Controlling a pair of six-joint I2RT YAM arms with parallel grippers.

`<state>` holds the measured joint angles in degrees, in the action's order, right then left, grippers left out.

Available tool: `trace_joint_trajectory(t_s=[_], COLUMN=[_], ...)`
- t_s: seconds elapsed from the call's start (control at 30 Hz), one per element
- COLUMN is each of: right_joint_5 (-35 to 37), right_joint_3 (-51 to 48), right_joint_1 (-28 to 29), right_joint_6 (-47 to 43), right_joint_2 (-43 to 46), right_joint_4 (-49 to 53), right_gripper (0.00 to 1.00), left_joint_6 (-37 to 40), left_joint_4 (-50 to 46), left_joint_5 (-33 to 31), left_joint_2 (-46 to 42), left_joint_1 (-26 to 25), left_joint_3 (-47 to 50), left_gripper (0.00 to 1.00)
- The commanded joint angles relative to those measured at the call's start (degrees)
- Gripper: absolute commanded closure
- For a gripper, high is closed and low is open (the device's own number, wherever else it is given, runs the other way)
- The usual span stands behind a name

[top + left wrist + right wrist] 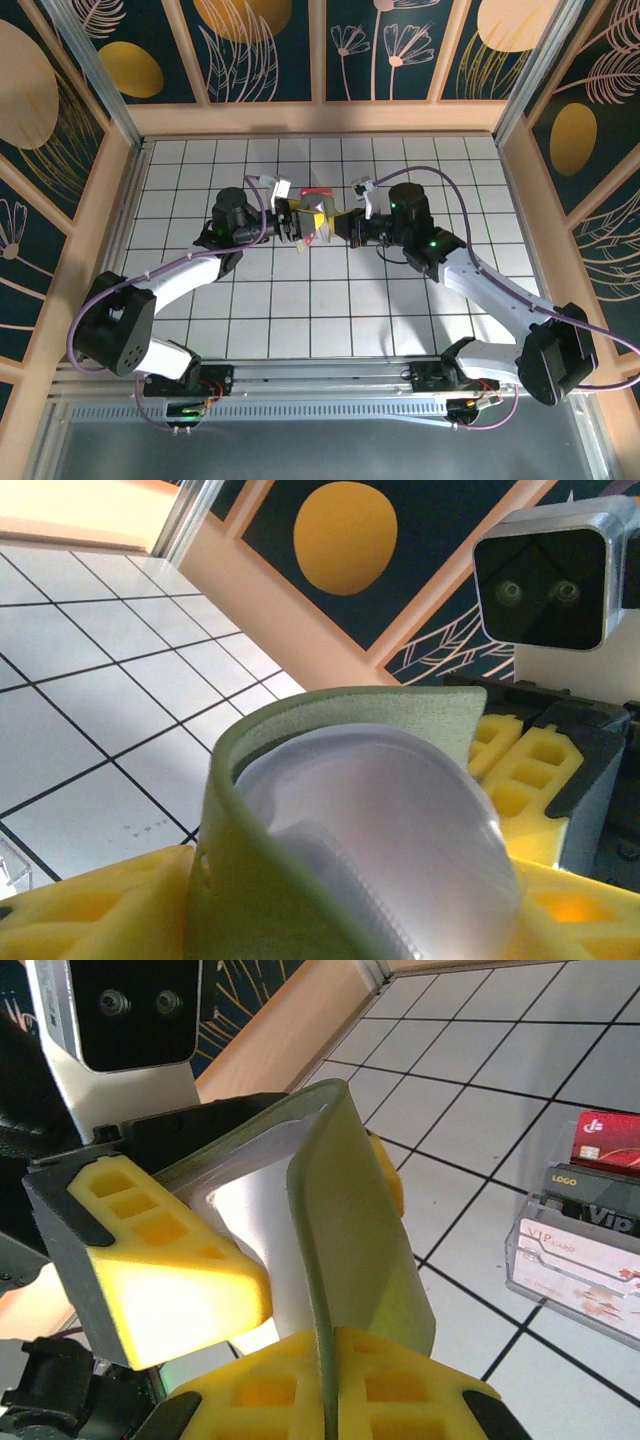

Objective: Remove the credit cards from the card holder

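Note:
The robot's right gripper pinches just the edge of the green cover beside the pale sleeve, so it should open and grab cover and sleeve together (272,1200) before spreading the holder.
The olive-green card holder (322,222) hangs above the table's middle, between both grippers. My right gripper (325,1390) is shut on the edge of its green cover (360,1250). My left gripper (335,905) straddles the holder (330,820) from the other side. One yellow pad (150,1260) presses on the pale inner sleeve and the other pad (388,1175) sits behind the green flap. The holder bows open between them, its cloudy white sleeves facing the left wrist camera. The credit cards are hidden; I cannot make one out inside the sleeves.
A small clear box (580,1250) with a red card and dark cards stands on the tiles just beyond the grippers (318,193). Wooden walls ring the white tiled table (320,320).

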<state>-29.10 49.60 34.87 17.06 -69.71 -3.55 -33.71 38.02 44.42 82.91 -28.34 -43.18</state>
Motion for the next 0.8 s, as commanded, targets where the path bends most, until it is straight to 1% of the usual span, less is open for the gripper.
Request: trace_joint_trajectory(t_s=[0.0, 0.07, 0.17, 0.2, 0.27, 0.33, 0.4, 0.5, 0.57, 0.63, 0.77], right_joint_5=[3.35, 3.92, 2.96, 2.78, 1.88, -0.04, -1.20, -0.60, 1.74, 5.92, 17.68], right_joint_3=[1.53, 1.32, 0.80, 0.59, 0.07, -0.38, -0.69, -0.83, -0.86, -0.71, -1.00], right_joint_1=[0.12, 0.06, 0.10, 0.04, 0.09, 0.10, 0.56, 1.42, 2.20, 3.32, 6.78], right_joint_6=[0.44, 0.43, 0.24, 0.05, -0.42, -0.96, -1.83, -3.58, -4.67, -6.18, -9.60], right_joint_2=[-0.81, -0.72, -0.76, -0.83, -0.95, -1.09, -0.95, -0.55, -0.35, -0.25, -0.34], right_joint_4=[-1.06, -0.94, -1.52, -1.61, -1.89, -2.57, -2.96, -2.54, -1.65, -0.13, 2.31], right_gripper=[1.00, 1.00, 1.00, 0.99, 0.89, 0.75, 0.65, 0.53, 0.47, 0.42, 0.28], left_joint_6=[0.02, 0.40, 0.27, 0.15, -0.19, -0.88, -1.66, -2.95, -3.76, -4.52, -5.22], left_joint_4=[2.72, 2.26, 1.85, 1.97, 1.75, 1.62, 1.62, 1.61, 1.67, 1.79, 1.83], left_joint_5=[4.27, 4.10, 3.94, 3.87, 3.23, 2.41, 1.60, 0.00, -0.46, -0.38, 0.30], left_joint_2=[-0.90, -1.31, -1.78, -1.92, -2.10, -2.01, -1.90, -1.71, -1.48, -1.32, -1.08], left_joint_1=[-1.19, -1.19, -1.19, -1.19, -1.19, -1.19, -1.19, -1.19, -1.19, -1.15, -1.19], left_joint_3=[-0.84, -1.12, -1.40, -1.44, -1.49, -1.72, -1.91, -2.00, -2.25, -2.56, -3.12], left_gripper=[0.40, 0.43, 0.49, 0.51, 0.55, 0.61, 0.69, 0.81, 0.83, 0.85, 0.86])
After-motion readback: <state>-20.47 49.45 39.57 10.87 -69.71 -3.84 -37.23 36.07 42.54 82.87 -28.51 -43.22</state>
